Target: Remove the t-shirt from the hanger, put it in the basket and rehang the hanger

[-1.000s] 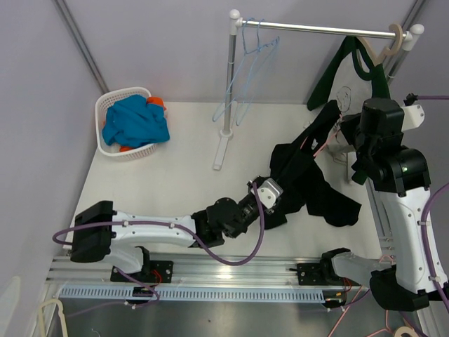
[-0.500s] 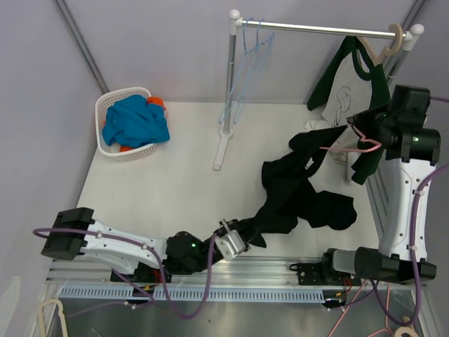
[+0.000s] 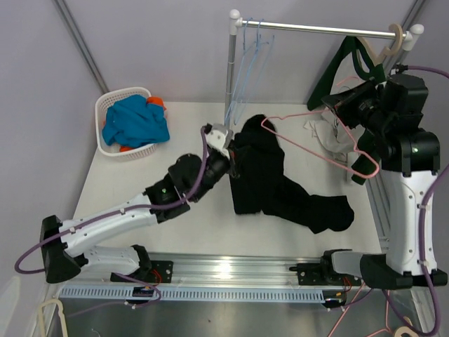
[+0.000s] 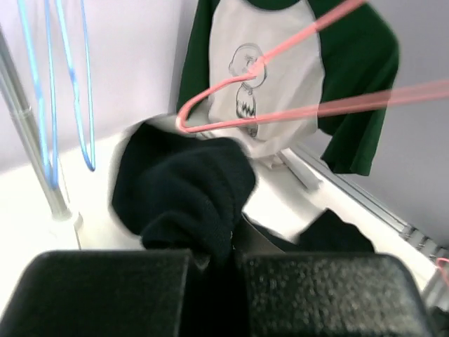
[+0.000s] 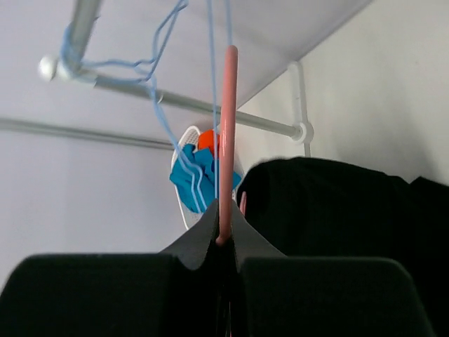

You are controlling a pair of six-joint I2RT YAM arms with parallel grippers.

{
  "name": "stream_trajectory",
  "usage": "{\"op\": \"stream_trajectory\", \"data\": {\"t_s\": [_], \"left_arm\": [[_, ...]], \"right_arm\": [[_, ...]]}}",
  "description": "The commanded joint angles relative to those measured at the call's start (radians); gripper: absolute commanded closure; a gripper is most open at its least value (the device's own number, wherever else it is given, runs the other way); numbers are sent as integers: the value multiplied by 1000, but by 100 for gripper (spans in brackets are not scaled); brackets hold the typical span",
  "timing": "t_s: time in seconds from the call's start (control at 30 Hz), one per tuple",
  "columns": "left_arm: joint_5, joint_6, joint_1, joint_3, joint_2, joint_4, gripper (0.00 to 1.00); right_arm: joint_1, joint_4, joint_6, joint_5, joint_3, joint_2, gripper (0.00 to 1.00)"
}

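Note:
My right gripper needs to release the pink wire hanger, which hangs above the black shirt now, on the clothes rail (image 3: 269, 26) next to the blue wire hangers.
A black t-shirt (image 3: 273, 182) lies spread on the white table. My left gripper (image 3: 230, 149) is shut on its upper left edge, and the bunched cloth (image 4: 189, 196) shows between the jaws in the left wrist view. A pink wire hanger (image 3: 309, 133) hangs in the air above the shirt and appears free of it. My right gripper (image 3: 344, 105) is shut on the hanger, whose wire (image 5: 226, 140) runs up from the jaws in the right wrist view. The black shirt (image 5: 337, 210) shows below it.
A clothes rail (image 3: 316, 29) on a post (image 3: 230, 91) stands at the back with blue wire hangers (image 3: 245, 56). A green and white t-shirt (image 3: 351, 70) hangs at the rail's right end. A white basket (image 3: 116, 102) of blue cloth sits at the far left.
My left gripper has carried the black shirt from the table's front edge up to the back middle. The right gripper swung the pink hanger left, and the shirt came off it.

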Motion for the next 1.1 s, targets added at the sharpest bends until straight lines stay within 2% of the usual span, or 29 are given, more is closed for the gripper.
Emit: {"op": "stream_trajectory", "data": {"t_s": [0.0,0.13,0.17,0.2,0.3,0.37,0.4,0.43,0.5,0.53,0.57,0.6,0.67,0.7,0.73,0.77,0.83,0.9,1.07], "left_arm": [[115,-239,59,131,30,-392,99],[155,-299,96,200,43,-529,99],[167,-308,96,191,4,-543,99],[176,-323,96,183,-23,-555,99],[217,-333,113,174,-149,-621,99],[242,-322,148,290,-189,-759,100],[289,-314,207,330,-186,-811,99],[319,-307,247,434,-175,-899,99],[360,-273,357,578,-119,-954,99],[407,-267,407,757,-85,-977,99],[453,-268,456,827,-39,-1039,99],[531,-270,546,896,69,-1075,99],[573,-264,614,1241,192,-1158,99],[584,-264,672,1314,252,-1166,100],[593,-268,702,1490,345,-1152,99],[589,-285,728,1514,373,-1120,99],[577,-326,812,1428,394,-887,99],[601,-417,893,1416,409,-644,99],[549,-463,973,1398,476,-304,99]], "right_arm": [[49,-1,-127,62,71,-78,100],[90,28,-378,98,7,-179,100],[90,69,-467,107,-42,-215,100],[90,142,-503,179,-94,-251,100],[90,334,-642,238,-281,-363,100],[90,402,-681,262,-348,-375,100],[90,436,-714,269,-349,-362,100],[90,450,-731,249,-336,-327,100],[91,511,-741,244,-329,-291,100],[91,543,-761,203,-345,-267,100],[90,616,-764,192,-354,-254,100],[90,653,-756,189,-362,-240,100],[88,725,-744,169,-362,-186,100],[90,744,-738,163,-353,-162,100],[91,761,-736,154,-343,-138,100],[90,785,-733,154,-330,-113,100],[93,796,-738,115,-270,-32,100],[91,792,-732,82,-181,60,100],[106,819,-752,43,-75,174,100]]}}
